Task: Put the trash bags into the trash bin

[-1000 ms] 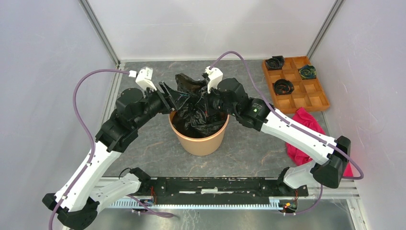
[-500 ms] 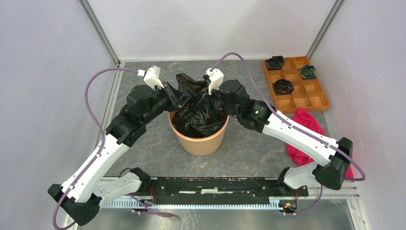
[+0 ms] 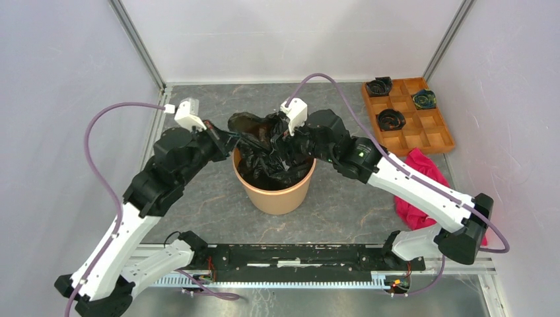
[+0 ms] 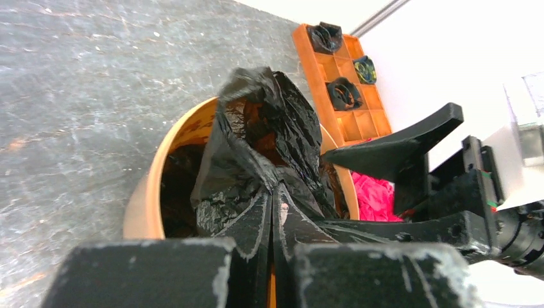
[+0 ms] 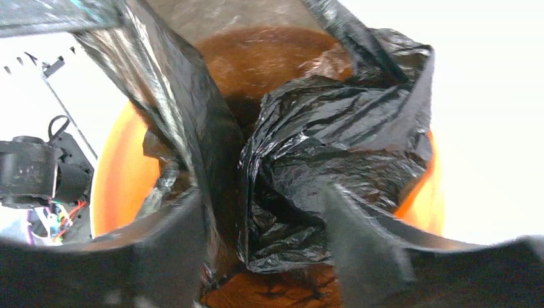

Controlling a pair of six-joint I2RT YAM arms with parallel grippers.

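Observation:
I should take the trash bag's loose fold (image 5: 250,199) with my right gripper and draw it away from my left gripper, since the trash bag lies bunched inside the trash bin's opening.
The trash bin (image 3: 276,195) is a round orange bucket at the table's middle. The black, crinkled trash bag (image 3: 259,135) sits partly inside it, with a flap raised over the far-left rim. My left gripper (image 3: 229,137) is at that rim and is shut on the flap. In the left wrist view its fingertips (image 4: 274,196) meet, with the bag (image 4: 263,128) bunching out from them. My right gripper (image 3: 285,146) hangs open over the bin's mouth. In the right wrist view its fingers (image 5: 174,247) straddle a fold of the bag (image 5: 333,141) above the bin's wall (image 5: 122,179).
An orange-brown compartment tray (image 3: 407,113) with small black rolls stands at the far right. A pink-red cloth (image 3: 422,173) lies under the right arm. Grey walls and metal frame posts close in the table on both sides.
The left gripper shut on the bag's flap and drew it left, towards the bin's rim. The right gripper opened, let go of the bag and now sits a little lower over the bin.

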